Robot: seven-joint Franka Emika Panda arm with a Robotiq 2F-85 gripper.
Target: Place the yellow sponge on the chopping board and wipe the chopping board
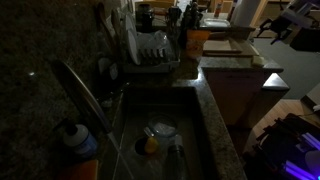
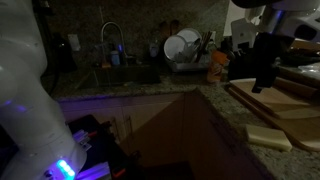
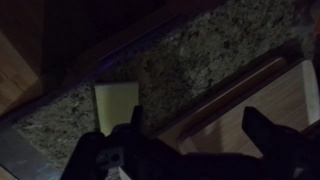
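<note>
The yellow sponge is on the countertop beside the chopping board, and my gripper will close next on the long sides of the yellow sponge (image 1: 258, 61) (image 3: 117, 118).
The yellow sponge (image 3: 113, 97) lies flat on the dark speckled countertop in the wrist view. In an exterior view it is a pale block (image 2: 268, 136) near the counter's front edge. The chopping board (image 3: 262, 95) is a pale wood slab to the right of the sponge, and it shows in both exterior views (image 2: 285, 100) (image 1: 226, 45). My gripper (image 3: 197, 128) is open and empty. It hangs above the board's near edge, with one finger just beside the sponge. In an exterior view the gripper (image 2: 265, 68) hovers above the board.
A sink (image 1: 195, 135) holds a rounded yellow-orange lump (image 1: 150, 146) and dishes under a tall faucet (image 1: 85, 92). A dish rack with plates (image 2: 185, 48) stands to the left of the board. An orange object (image 2: 218, 68) stands by the rack. The room is very dark.
</note>
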